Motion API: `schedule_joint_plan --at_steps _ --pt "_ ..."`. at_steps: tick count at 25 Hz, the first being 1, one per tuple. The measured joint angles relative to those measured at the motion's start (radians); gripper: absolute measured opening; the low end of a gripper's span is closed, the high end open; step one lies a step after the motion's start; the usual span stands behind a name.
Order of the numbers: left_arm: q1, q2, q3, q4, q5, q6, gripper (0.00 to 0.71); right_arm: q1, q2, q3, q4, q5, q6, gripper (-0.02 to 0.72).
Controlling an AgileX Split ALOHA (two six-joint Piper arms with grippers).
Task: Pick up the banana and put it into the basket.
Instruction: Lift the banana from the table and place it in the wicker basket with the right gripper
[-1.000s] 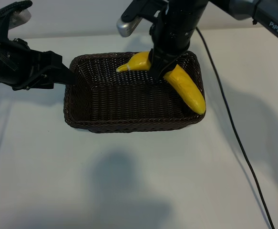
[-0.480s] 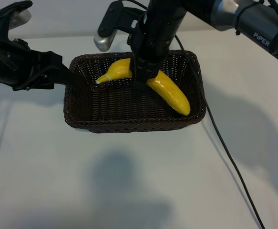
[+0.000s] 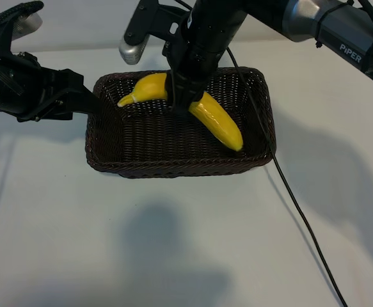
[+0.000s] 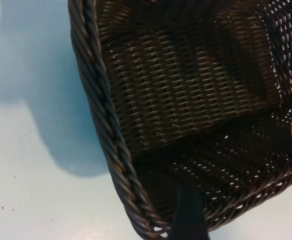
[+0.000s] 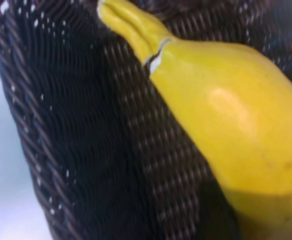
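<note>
Next, I let go of the banana with my right gripper on the basket's woven bottom, stretched [image 3: 183, 133] along the front side of the basket.
The dark brown wicker basket [image 3: 173, 167] sits mid-table. Above its inside hangs the yellow banana [image 3: 219, 123], tilted, its stem end over the back left corner and its thick end low near the right wall. My right gripper [image 3: 185, 102] comes down from above and is shut on the banana's middle. In the right wrist view the banana [image 5: 236, 115] fills the picture over the basket's weave [image 5: 25, 125]. My left gripper [image 3: 90, 101] stays open at the basket's left wall. One of its fingers [image 4: 187, 215] shows against the basket's corner rim [image 4: 105, 110].
A black cable [image 3: 301, 217] trails from the right arm across the white table, right of the basket and down toward the front edge. The left arm's bulk occupies the far left.
The right gripper has carried the banana leftward, from over the right part of the basket's inside to over its middle. The left gripper has not moved.
</note>
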Motion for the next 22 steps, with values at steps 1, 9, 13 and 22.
schedule_joint_plan --at_steps 1,9,13,22 --pt "0.000 0.000 0.000 0.000 0.000 0.000 0.589 0.000 0.001 0.000 0.000 -0.006 -0.003 0.431" --pt "0.000 0.000 0.000 0.000 0.000 0.000 0.589 0.000 0.066 0.000 0.002 -0.020 -0.026 0.431" --pt "0.000 0.000 0.000 0.000 0.000 0.001 0.589 0.000 0.109 0.000 0.002 -0.033 -0.030 0.431" --pt "0.000 0.000 0.000 0.000 0.000 0.018 0.589 0.000 0.163 0.000 0.000 -0.068 -0.044 0.431"
